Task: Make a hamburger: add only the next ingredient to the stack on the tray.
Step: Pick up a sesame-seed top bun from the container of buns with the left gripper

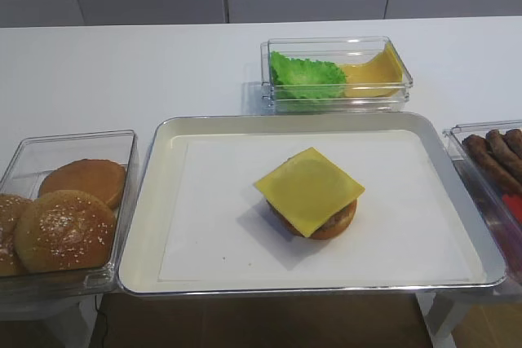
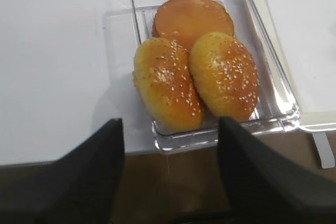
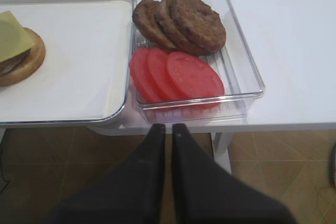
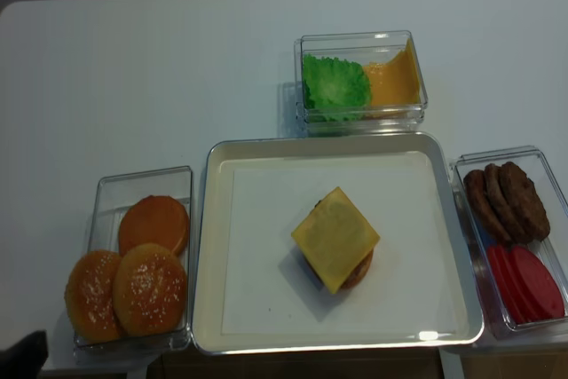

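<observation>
I need to next close my left gripper on the outer edge [image 4: 76, 287] [image 2: 140, 72] of the seeded bun top that is farther from the tray in the clear box.
The stack [image 1: 310, 193] [image 4: 335, 239] of bun base, dark patty and square yellow cheese slice sits in the middle of the paper-lined silver tray [image 1: 147, 201] [image 4: 213, 246]; its edge shows in the right wrist view [image 3: 16, 53]. Two seeded bun tops [image 2: 167, 85] [image 2: 224, 74] lie side by side in a clear box [image 2: 278, 103] left of the tray, also seen from above [image 4: 149, 288] [image 4: 91, 295]. My left gripper [image 2: 170, 124] hangs open just in front of that box, nothing between its fingers. My right gripper [image 3: 168, 127] is shut and empty, off the table's front edge.
A smooth bun half [image 2: 193, 18] [image 4: 153, 224] lies behind the seeded ones. A clear box [image 3: 247, 72] [image 4: 466, 219] right of the tray holds patties and tomato slices. Behind the tray stands a box [image 1: 336, 71] with lettuce and cheese. The floor shows below the table's front edge.
</observation>
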Controlling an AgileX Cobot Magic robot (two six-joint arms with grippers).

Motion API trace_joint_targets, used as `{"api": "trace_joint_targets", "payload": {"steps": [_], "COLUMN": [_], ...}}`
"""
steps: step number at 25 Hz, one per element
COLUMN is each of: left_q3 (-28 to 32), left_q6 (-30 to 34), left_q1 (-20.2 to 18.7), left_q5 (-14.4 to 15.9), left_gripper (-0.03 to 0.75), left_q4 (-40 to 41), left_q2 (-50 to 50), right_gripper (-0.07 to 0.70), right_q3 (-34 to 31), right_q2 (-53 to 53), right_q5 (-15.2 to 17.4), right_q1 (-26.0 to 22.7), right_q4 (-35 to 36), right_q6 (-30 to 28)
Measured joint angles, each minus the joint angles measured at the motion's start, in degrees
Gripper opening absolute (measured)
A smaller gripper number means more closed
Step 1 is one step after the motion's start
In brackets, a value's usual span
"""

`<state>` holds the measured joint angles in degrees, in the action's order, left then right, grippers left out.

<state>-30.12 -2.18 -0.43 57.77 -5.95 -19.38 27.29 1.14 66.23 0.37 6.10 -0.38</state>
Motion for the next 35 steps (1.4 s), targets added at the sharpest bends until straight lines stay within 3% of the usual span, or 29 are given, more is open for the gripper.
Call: {"api": "trace_joint_targets", "payload": {"steps": [5,10,19,22,29,35], "left_q3": [0.0,0.0,-4.3,-5.1,-5.2,-5.2], "left_q6": [-1.4,-4.9,-6.4,-7.2,2.9,8.4], "left_q1": [0.0,0.0,0.0,1.9,9.4,12.3], "left_q5": [-6.2,-9.7,-10.2,-9.3,-8.7,-8.3], "left_gripper": [0.422,0.422,0.431,0.433,0.433,0.433], "left_q4": [-2.6,-4.5,-4.8,-4.1,-12.5,-18.3], "left_q2": [-12.5,-22.3,-29.0,-29.5,-32.3,-36.4], "right_gripper": [0.027,0.027,0.027,0.027,0.027,0.027], "right_q3": [0.0,0.0,0.0,0.0,0.0,0.0], "right_q2": [0.0,0.0,0.0,0.0,0.0,0.0], "right_q5": [0.0,0.0,0.0,0.0,0.0,0.0], "right_q1": [0.0,0.0,0.0,0.0,0.0,0.0], "right_q4": [0.0,0.0,0.0,0.0,0.0,0.0], "right_q6": [0.0,0.0,0.0,0.0,0.0,0.0]}}
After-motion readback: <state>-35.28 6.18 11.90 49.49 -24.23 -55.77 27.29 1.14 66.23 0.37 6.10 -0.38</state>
